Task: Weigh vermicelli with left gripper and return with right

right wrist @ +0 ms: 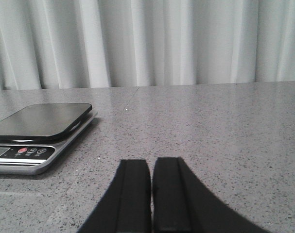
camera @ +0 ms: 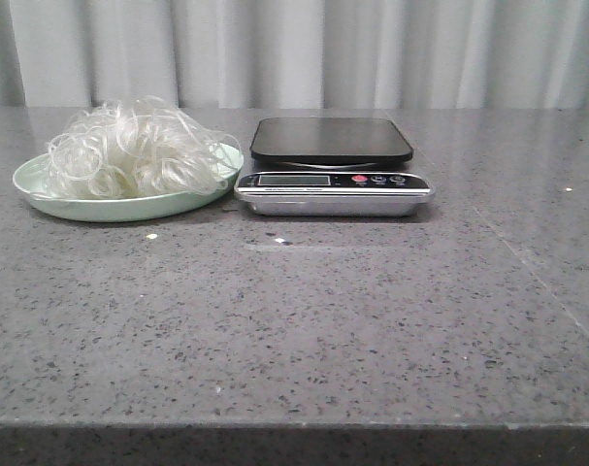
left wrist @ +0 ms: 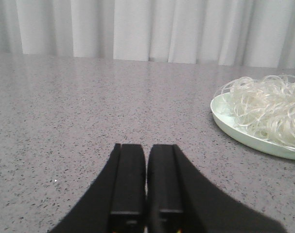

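Note:
Next, I close my left gripper on the top of the vermicelli (camera: pixel 139 124) (left wrist: pixel 278 94), around its middle, to lift the clump off the pale green plate.
The vermicelli (camera: pixel 134 148) is a fluffy white clump of curly strands heaped on a pale green plate (camera: pixel 51 202) at the far left of the table. In the left wrist view the vermicelli (left wrist: pixel 266 109) and the plate (left wrist: pixel 244 136) lie off to one side, well apart from my left gripper (left wrist: pixel 147 148), which is shut and empty. The scale (camera: pixel 333 192), silver with a black platform (camera: pixel 330 140), stands just right of the plate with nothing on it. My right gripper (right wrist: pixel 151 162) is shut and empty, low over the table, away from the scale (right wrist: pixel 28 158). Neither gripper shows in the front view.
A grey speckled stone table (camera: pixel 294 320) runs to a front edge near the camera. Pale curtains (camera: pixel 372 49) hang behind the table.

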Action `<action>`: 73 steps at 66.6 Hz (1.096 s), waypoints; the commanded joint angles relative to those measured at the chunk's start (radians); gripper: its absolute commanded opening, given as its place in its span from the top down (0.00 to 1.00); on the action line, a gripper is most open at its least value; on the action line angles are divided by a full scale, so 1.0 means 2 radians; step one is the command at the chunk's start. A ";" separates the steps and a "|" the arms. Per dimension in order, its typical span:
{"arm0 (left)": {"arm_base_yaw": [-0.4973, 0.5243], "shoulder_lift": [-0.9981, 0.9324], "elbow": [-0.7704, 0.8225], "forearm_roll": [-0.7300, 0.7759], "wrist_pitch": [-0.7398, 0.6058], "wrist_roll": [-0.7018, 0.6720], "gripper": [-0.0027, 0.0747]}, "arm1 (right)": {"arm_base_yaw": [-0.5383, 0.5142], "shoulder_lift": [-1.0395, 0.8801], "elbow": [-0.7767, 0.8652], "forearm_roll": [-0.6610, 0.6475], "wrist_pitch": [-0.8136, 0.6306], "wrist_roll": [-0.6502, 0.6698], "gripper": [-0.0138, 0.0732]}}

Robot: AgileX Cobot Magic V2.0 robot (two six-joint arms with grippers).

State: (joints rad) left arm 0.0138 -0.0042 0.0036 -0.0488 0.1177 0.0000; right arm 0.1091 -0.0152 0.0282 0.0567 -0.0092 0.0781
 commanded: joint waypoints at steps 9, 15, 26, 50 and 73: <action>-0.004 -0.011 0.003 -0.001 -0.036 -0.004 0.80 | -0.002 -0.006 -0.004 0.000 -0.041 0.000 0.62; -0.004 -0.011 0.003 -0.001 -0.036 -0.004 0.80 | -0.002 -0.006 -0.004 0.000 -0.041 0.000 0.62; -0.004 -0.011 0.003 -0.001 -0.036 -0.004 0.80 | -0.002 -0.006 -0.004 0.000 -0.041 0.000 0.62; -0.004 -0.011 0.003 -0.001 -0.036 -0.004 0.80 | -0.002 -0.006 -0.004 0.000 -0.041 0.000 0.62; -0.004 -0.011 -0.002 -0.076 -0.140 -0.004 0.80 | -0.002 -0.006 -0.004 0.000 -0.041 0.000 0.62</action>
State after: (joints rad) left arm 0.0138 -0.0042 0.0036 -0.1109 0.0306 0.0000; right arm 0.1091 -0.0152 0.0282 0.0567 -0.0092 0.0781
